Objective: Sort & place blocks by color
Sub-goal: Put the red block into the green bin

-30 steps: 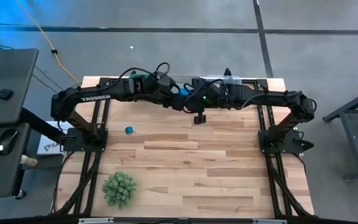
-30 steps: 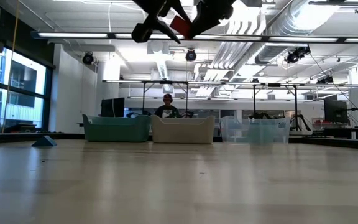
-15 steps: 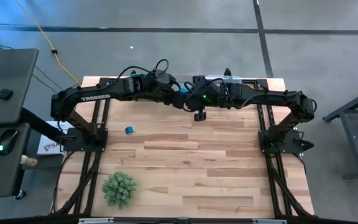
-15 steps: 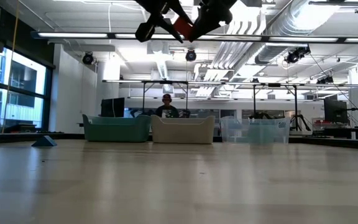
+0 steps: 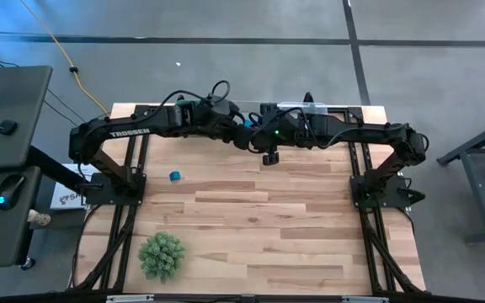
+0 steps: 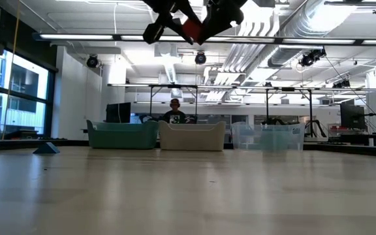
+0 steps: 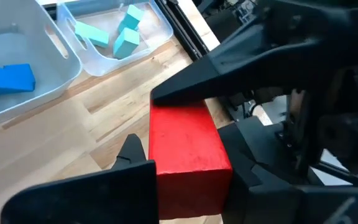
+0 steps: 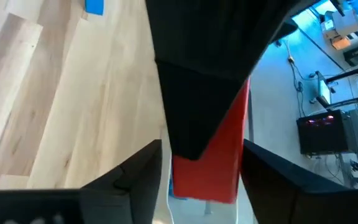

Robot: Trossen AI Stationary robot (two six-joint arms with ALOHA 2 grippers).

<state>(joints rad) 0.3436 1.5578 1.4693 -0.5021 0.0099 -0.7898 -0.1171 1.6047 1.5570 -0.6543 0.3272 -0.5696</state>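
Note:
The robot's left gripper needs to release the red block in the teal bin [image 5: 209,127], toward the side next to the white bin. The red block now hangs high above the table.
A red block [image 6: 191,27] hangs high above the far middle of the table, where both grippers meet. My left gripper [image 7: 188,155] is shut on it. My right gripper [image 8: 201,162] comes from the opposite side and is open, with one finger on either side of the same block [image 8: 225,155]. One blue block [image 5: 175,176] lies flat on the wood at the table's left. A white bin holds blue blocks [image 7: 5,78], and a clear bin holds light teal blocks [image 7: 120,34]. My left gripper pinches the red block between its two fingers by two opposite side faces [image 7: 166,180], coming from the table's left and slanting downward. The block is lifted well clear of the table. My right gripper: whether its fingers [image 7: 191,87] touch the block, I cannot tell.
A green spiky ball [image 5: 162,255] sits near the front left. A teal bin [image 6: 123,134], a beige bin [image 6: 192,136] and a clear bin [image 6: 266,137] stand in a row along the far edge. A person sits behind them.
My left gripper's fingers have drawn in onto the red block and taken hold of it, with a slight roll of the wrist. The block has stayed where it was, high above the table.

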